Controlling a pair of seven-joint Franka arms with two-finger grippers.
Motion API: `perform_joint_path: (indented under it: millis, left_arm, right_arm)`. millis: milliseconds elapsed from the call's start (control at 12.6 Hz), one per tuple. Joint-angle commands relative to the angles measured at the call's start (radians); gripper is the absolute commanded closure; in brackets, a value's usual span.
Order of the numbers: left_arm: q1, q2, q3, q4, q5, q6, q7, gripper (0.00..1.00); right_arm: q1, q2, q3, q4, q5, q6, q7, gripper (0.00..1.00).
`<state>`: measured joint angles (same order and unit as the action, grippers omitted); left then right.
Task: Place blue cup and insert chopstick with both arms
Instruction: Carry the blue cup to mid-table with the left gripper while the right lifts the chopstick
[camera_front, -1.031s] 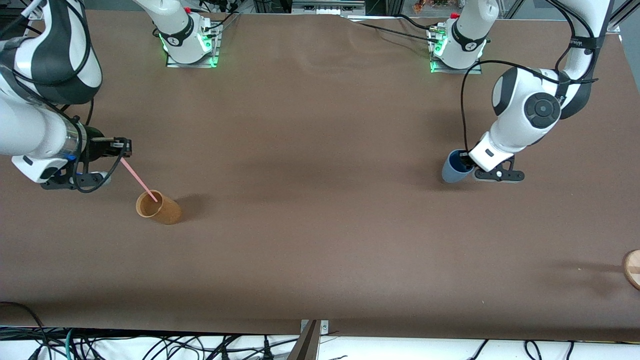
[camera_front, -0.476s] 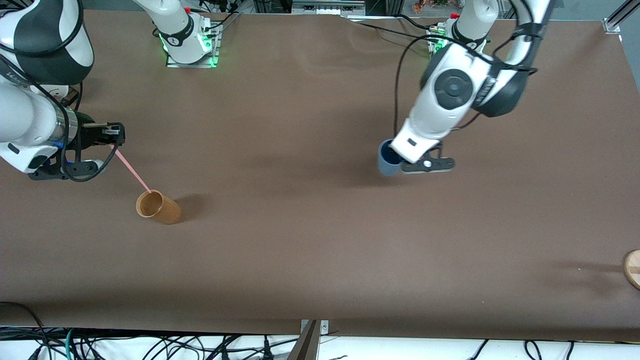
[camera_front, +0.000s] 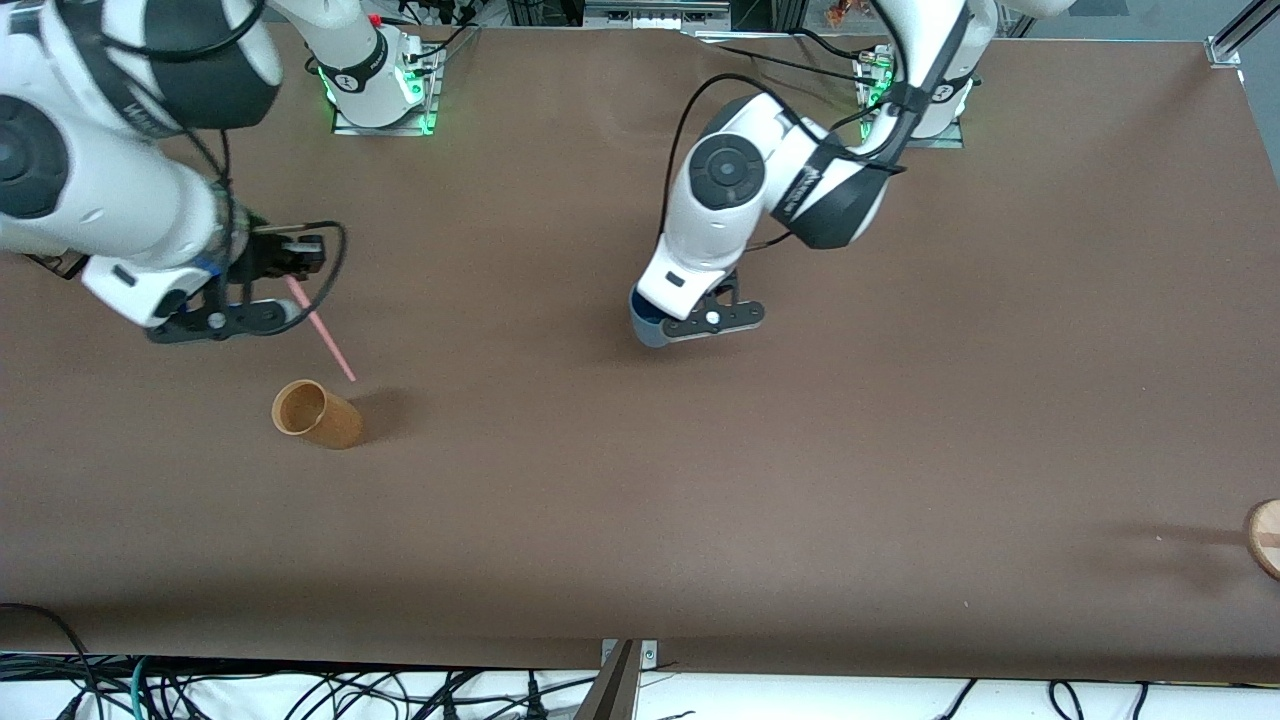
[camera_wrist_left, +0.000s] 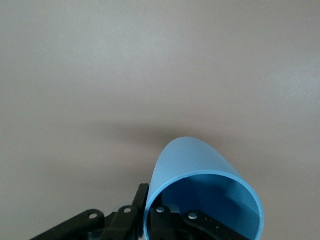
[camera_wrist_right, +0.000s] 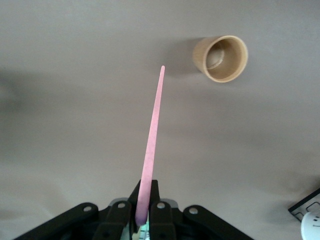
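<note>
The bare brown table cover (camera_front: 613, 334) is well clear of the tan-brown cup. I need to put the blue cup down there with my left gripper.
The blue cup (camera_front: 650, 328) hangs over the middle of the table in my left gripper (camera_front: 668, 318), which is shut on its rim, one finger inside and one outside; in the left wrist view the cup (camera_wrist_left: 200, 195) fills the space at the gripper (camera_wrist_left: 150, 220). My right gripper (camera_front: 300, 262) is shut on one end of the pink chopstick (camera_front: 320, 330), which slants down toward the table beside the tan-brown cup (camera_front: 318, 414). In the right wrist view the chopstick (camera_wrist_right: 152, 145) sticks out from the gripper (camera_wrist_right: 143, 220), with its tip just off that cup (camera_wrist_right: 221, 58).
The tan-brown cup stands toward the right arm's end of the table. A round wooden piece (camera_front: 1265, 536) shows at the table's edge toward the left arm's end. The brown table cover (camera_front: 700, 500) is bare between them.
My left arm has carried the blue cup from the left arm's end toward the table's middle. My right gripper has lifted the chopstick out of the tan-brown cup and moved it toward the middle.
</note>
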<state>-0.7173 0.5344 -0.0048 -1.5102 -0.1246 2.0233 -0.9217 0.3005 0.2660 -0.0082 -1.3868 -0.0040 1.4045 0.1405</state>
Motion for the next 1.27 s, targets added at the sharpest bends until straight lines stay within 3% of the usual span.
perform_joint_path:
  millis: [0, 238, 1189]
  left_arm:
    - [-0.056, 0.135, 0.019, 0.143, -0.027, -0.032, -0.112, 1.0]
    - [-0.088, 0.217, 0.02, 0.183, -0.026, -0.022, -0.157, 1.0]
    - [-0.088, 0.268, 0.022, 0.177, -0.015, 0.055, -0.16, 1.0]
  right_arm:
    - [0.02, 0.015, -0.003, 0.04, 0.036, -0.03, 0.042, 1.0]
    - [0.022, 0.016, -0.003, 0.04, 0.062, -0.029, 0.077, 1.0]
    - [0.02, 0.015, 0.01, 0.04, 0.101, -0.021, 0.079, 1.0]
